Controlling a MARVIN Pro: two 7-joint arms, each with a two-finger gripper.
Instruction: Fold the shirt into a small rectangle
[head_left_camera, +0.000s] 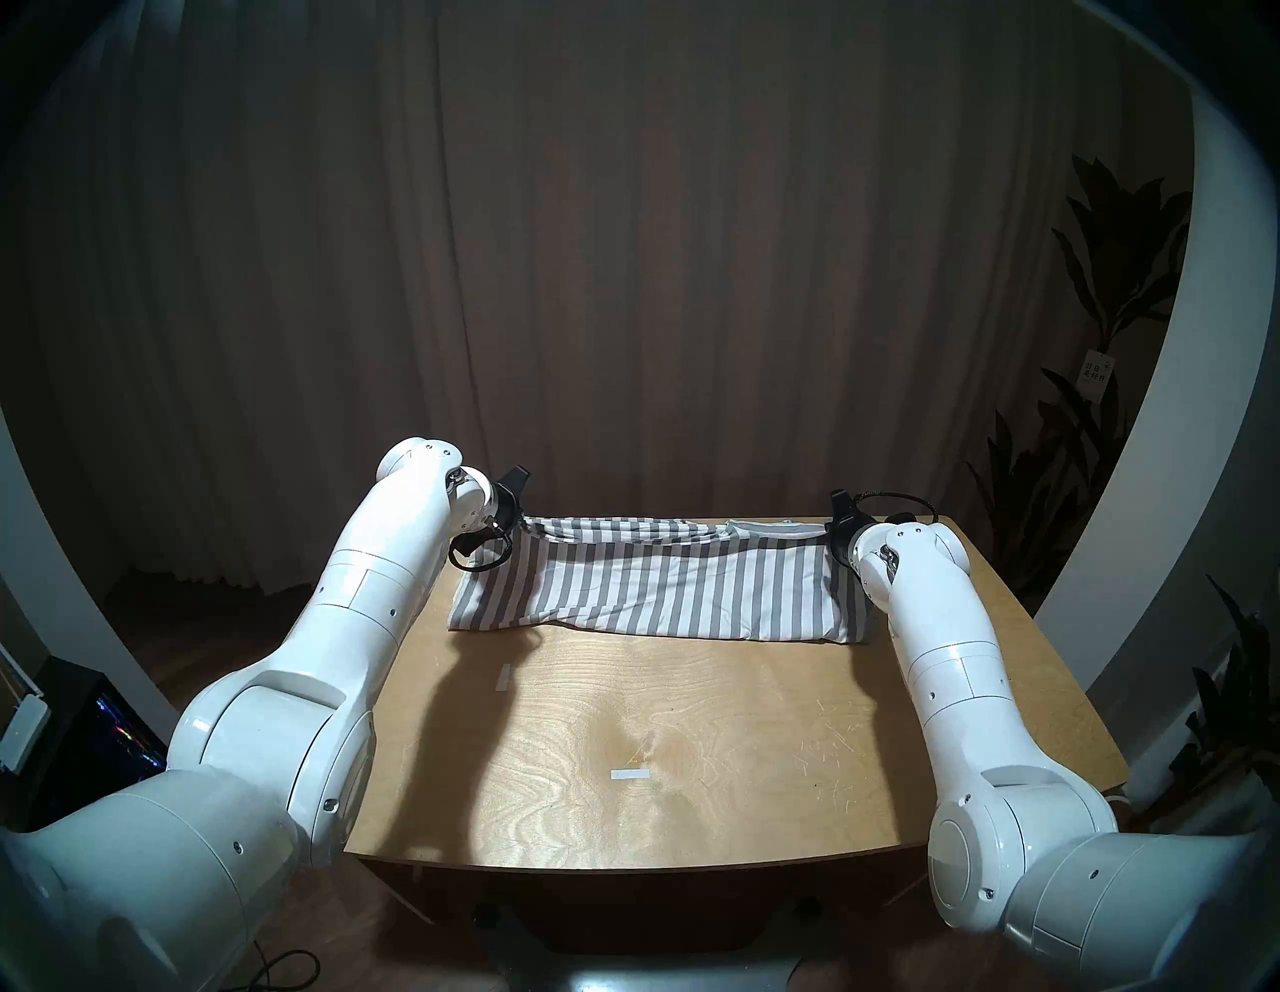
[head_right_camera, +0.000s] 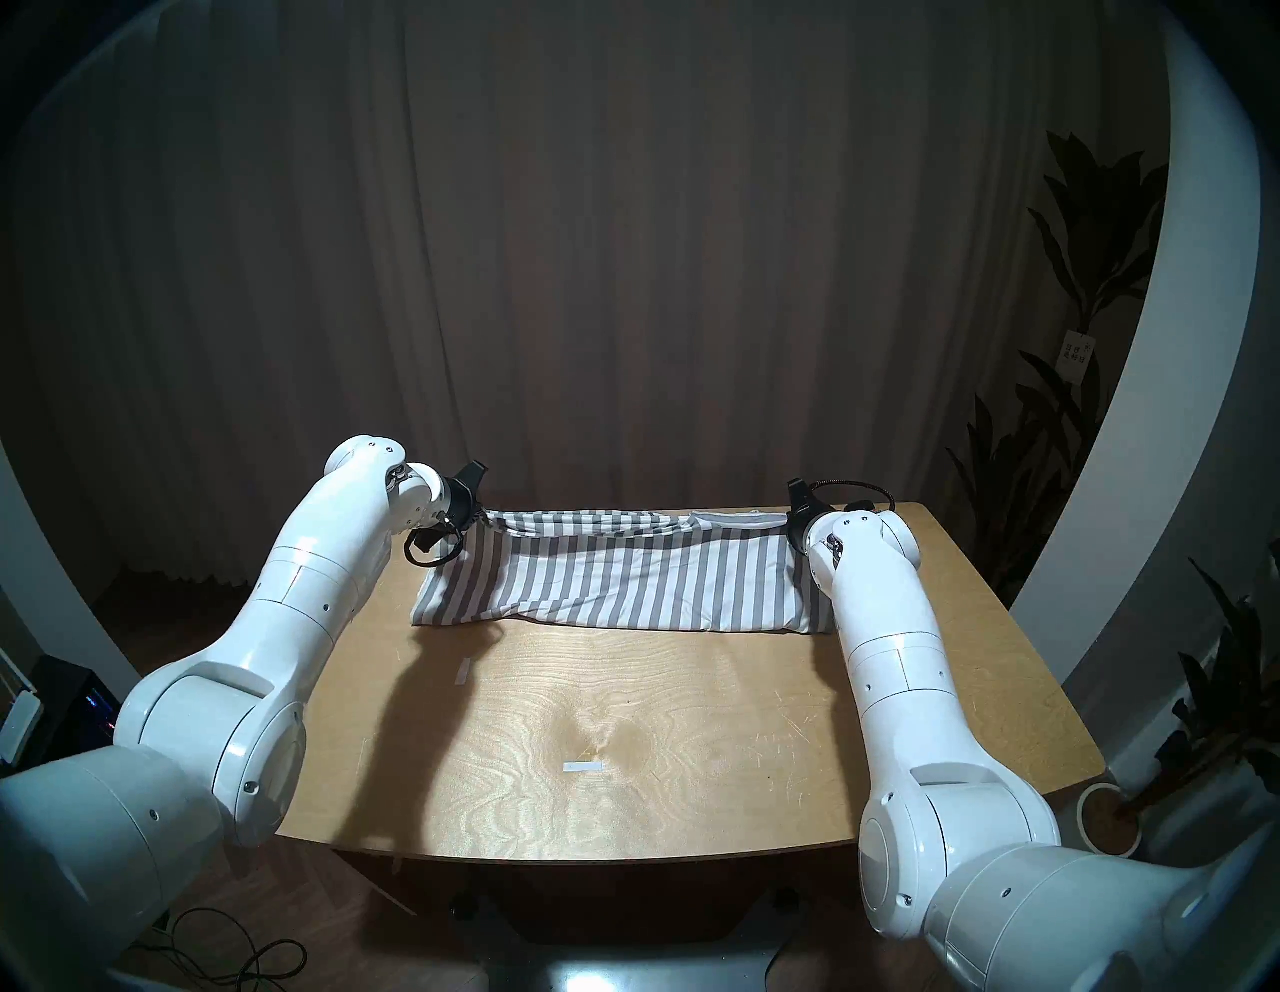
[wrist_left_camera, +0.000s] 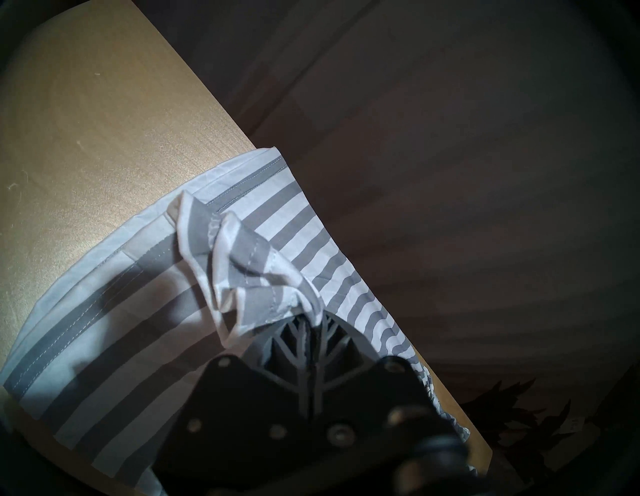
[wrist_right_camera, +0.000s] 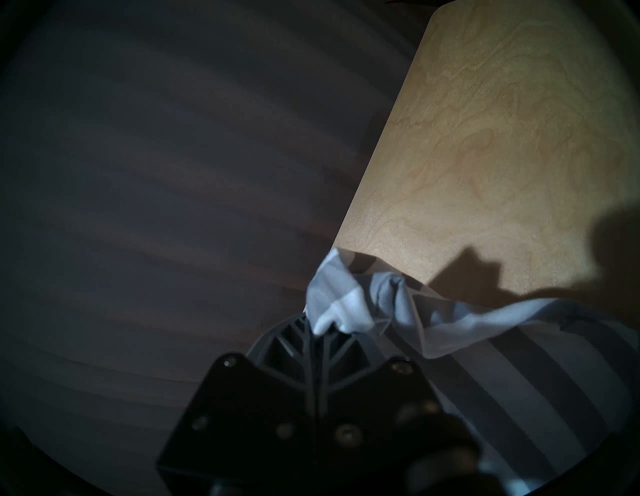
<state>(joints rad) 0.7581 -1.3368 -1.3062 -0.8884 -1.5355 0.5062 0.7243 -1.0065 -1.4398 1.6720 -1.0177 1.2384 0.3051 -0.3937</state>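
Note:
Next, I let the shirt's bunched corner go from my left gripper on the end of the shirt's striped piece (head_left_camera: 517, 533) (wrist_left_camera: 258, 237), beside the far edge of the table.
The grey-and-white striped shirt (head_left_camera: 658, 589) (head_right_camera: 616, 589) lies across the far half of the wooden table (head_left_camera: 692, 727), folded into a wide band. Its far edge is lifted a little at both ends. My left gripper (head_left_camera: 524, 521) (wrist_left_camera: 311, 317) is shut on the shirt's far left corner, a bunch of hemmed cloth (wrist_left_camera: 249, 263) sticking out past its fingertips. My right gripper (head_left_camera: 828, 537) (wrist_right_camera: 317, 327) is shut on the far right corner, where bunched striped cloth (wrist_right_camera: 343, 304) shows at its fingertips. Both stand close to the table's far edge.
Two short white tape marks (head_left_camera: 504, 677) (head_left_camera: 630, 774) lie on the bare near half of the table. A dark curtain (head_left_camera: 623, 277) hangs behind the far edge. Leafy plants (head_left_camera: 1108, 346) stand at the right, beyond the table.

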